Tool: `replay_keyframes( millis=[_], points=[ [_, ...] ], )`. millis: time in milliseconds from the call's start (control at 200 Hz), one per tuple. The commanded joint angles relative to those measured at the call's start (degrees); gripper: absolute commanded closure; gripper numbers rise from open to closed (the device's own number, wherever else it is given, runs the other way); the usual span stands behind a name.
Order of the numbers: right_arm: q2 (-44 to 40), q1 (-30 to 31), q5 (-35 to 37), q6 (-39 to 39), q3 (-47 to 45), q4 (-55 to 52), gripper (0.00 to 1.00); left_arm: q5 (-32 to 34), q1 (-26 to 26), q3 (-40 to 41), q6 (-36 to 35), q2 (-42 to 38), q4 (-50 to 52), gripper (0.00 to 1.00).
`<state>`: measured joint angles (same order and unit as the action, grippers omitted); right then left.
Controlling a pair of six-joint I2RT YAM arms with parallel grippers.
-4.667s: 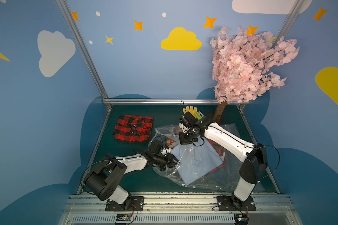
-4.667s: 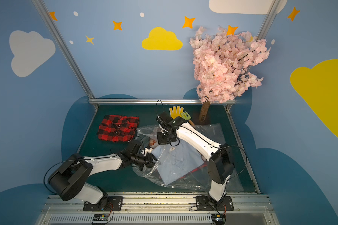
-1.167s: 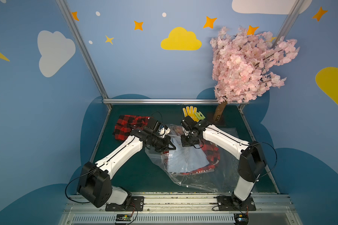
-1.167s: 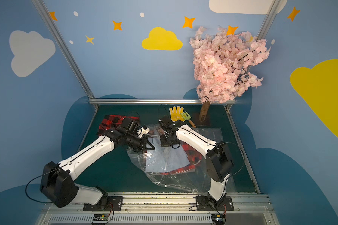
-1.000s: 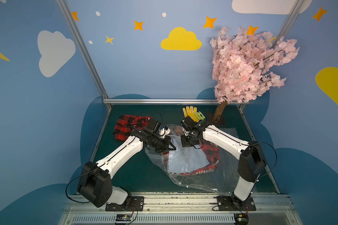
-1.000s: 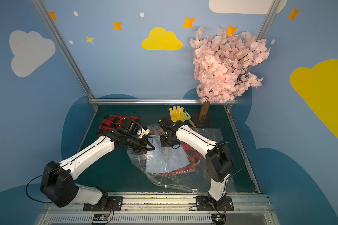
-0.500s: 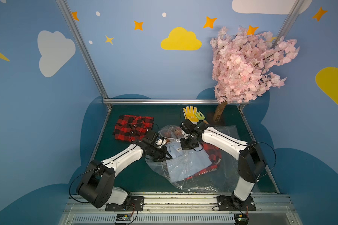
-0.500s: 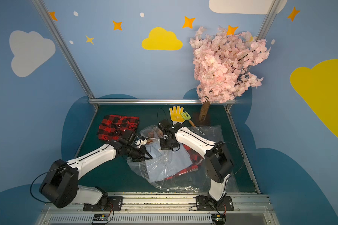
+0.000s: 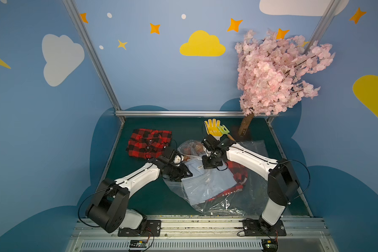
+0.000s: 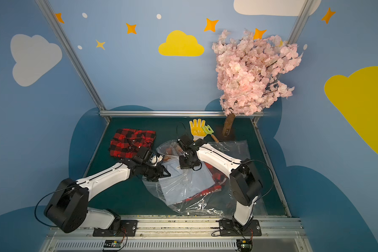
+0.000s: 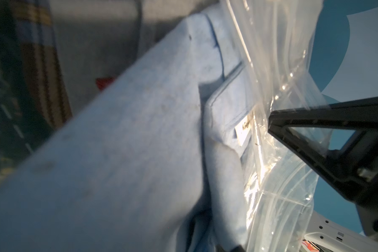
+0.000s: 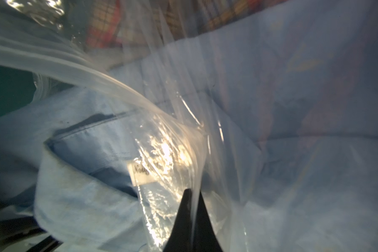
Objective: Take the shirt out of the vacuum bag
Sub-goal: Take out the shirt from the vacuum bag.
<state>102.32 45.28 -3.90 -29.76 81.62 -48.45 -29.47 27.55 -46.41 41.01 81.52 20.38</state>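
My left gripper is open at the edge of the light blue shirt. I will close it on the shirt (image 9: 187, 163) before I pull the shirt out.
The clear vacuum bag (image 9: 216, 203) (image 10: 194, 205) lies crumpled mid-table, holding a light blue shirt (image 9: 203, 185) (image 10: 183, 185), a red checked garment (image 9: 238, 172) and a brown checked one (image 9: 194, 148). The blue shirt's collar and label poke out at the bag's mouth. My right gripper (image 9: 212, 164) (image 12: 192, 196) is shut on the bag's plastic edge (image 12: 162, 141) just beside the collar. My left gripper (image 9: 184, 174) (image 10: 162, 173) sits low at the mouth, against the blue shirt (image 11: 129, 141). Cloth covers its jaws in the left wrist view.
A red-and-black checked shirt (image 9: 148, 143) lies outside the bag at the back left. A yellow glove (image 9: 213, 127) and a small green rake (image 9: 224, 131) lie at the back. The pink blossom tree's trunk (image 9: 244, 126) stands at the back right.
My left arm has come down and toward the front from its raised reach over the bag. The bag's mouth and the blue shirt have sunk with it. The right gripper has kept its hold.
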Motion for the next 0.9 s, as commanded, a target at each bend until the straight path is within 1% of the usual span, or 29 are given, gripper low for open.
replay_keyframes(
  millis=[0, 190, 370, 435, 500, 596, 896],
  points=[
    [-0.77, 0.75, -0.35, -0.22, -0.79, -4.46, 1.0, 3.71, -0.59, -3.22, -2.87, -0.29, 1.37, 0.57],
    [-0.55, 0.69, -0.3, -0.39, -1.27, -4.38, 1.0, 4.2, -0.6, -5.74, -4.44, 0.36, 2.45, 0.59],
    [-0.46, 0.82, -0.4, -0.52, -1.71, -4.11, 1.0, 4.16, -0.61, -6.41, -5.56, 0.82, 2.79, 0.64],
    [-0.39, 0.71, -0.38, -0.52, -1.85, -4.11, 1.0, 3.66, -0.52, -6.35, -5.77, 1.05, 2.66, 0.74],
    [-0.35, 0.73, -0.32, -0.48, -1.91, -4.12, 1.0, 3.07, -0.57, -6.58, -6.09, 1.45, 2.69, 0.83],
    [-0.37, 0.78, -0.23, -0.49, -1.9, -4.11, 1.0, 2.43, -0.44, -7.64, -6.56, 1.29, 3.24, 0.89],
    [0.11, 0.77, -0.18, -0.24, -1.96, -4.11, 1.0, 0.09, 1.06, -13.53, -6.56, -1.61, 6.58, 0.91]
  ],
)
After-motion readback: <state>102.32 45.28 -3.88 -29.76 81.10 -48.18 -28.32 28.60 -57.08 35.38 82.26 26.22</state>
